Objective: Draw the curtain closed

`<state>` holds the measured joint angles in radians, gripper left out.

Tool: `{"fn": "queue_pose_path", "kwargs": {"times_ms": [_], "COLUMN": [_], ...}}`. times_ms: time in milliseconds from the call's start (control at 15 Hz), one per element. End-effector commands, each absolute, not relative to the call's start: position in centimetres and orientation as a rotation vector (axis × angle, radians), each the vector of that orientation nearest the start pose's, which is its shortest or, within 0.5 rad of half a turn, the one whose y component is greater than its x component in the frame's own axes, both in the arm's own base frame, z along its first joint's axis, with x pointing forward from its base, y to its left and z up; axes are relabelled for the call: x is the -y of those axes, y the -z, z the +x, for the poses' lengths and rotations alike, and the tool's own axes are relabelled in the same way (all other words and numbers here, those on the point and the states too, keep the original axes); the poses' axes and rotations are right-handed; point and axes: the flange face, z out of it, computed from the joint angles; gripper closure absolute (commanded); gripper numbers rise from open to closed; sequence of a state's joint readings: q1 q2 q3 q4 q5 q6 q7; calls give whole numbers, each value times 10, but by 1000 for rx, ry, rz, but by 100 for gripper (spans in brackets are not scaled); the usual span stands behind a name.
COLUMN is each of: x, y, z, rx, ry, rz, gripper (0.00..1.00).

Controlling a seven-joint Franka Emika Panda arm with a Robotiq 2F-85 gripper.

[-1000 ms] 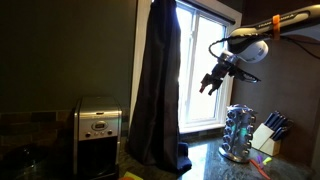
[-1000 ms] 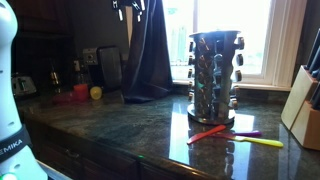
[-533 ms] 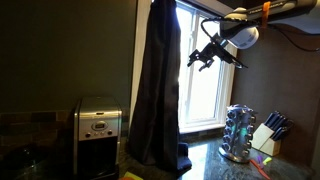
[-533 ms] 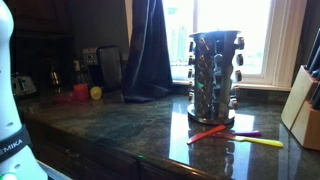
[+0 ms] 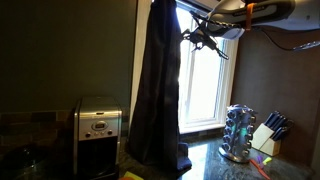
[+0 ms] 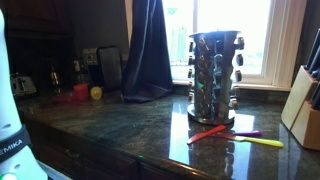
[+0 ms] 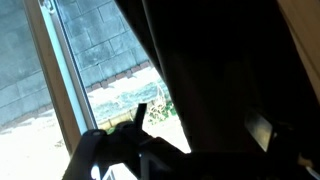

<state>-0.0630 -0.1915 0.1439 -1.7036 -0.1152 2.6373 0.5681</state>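
I need to next move my gripper in to the upper part of the curtain's window-side edge [image 5: 179, 43] [image 7: 172, 108] and close it there.
The curtain [image 5: 155, 90] is a long dark drape with vertical folds, bunched at the left side of the bright window [image 5: 205, 85]. It also shows in an exterior view [image 6: 150, 50] and fills the right of the wrist view [image 7: 230, 70]. My gripper [image 5: 196, 40] is high up, right at the curtain's window-side edge. In the wrist view the gripper [image 7: 200, 122] is open, one finger against the window light, the other in front of the dark fabric. The curtain's edge runs between them. In an exterior view the gripper is out of frame.
A steel coffee maker [image 5: 98, 135] stands left of the curtain's foot. A spice rack [image 5: 238, 133] [image 6: 212, 75] and a knife block [image 5: 268, 135] [image 6: 305, 110] stand on the dark counter [image 6: 120, 130]. Coloured utensils [image 6: 235, 135] lie near the rack.
The gripper has risen and moved left from mid-window to the curtain's upper edge. The curtain has not moved.
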Motion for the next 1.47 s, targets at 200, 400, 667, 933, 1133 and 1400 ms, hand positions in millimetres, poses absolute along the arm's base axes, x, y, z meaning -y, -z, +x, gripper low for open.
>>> {"fn": "queue_pose_path", "kwargs": {"times_ms": [200, 400, 667, 933, 1133, 1400], "x": [-73, -73, -74, -93, -106, -112], "y": [-825, -827, -826, -837, -840, -835], "z": [533, 535, 537, 547, 558, 578], "rx": [-594, -597, -592, -542, -489, -461], "ry": [1693, 1700, 1696, 1721, 1762, 1836], "rz": [-2336, -2330, -2331, -2290, -2281, -2309], "gripper": [0, 0, 0, 0, 0, 0]}}
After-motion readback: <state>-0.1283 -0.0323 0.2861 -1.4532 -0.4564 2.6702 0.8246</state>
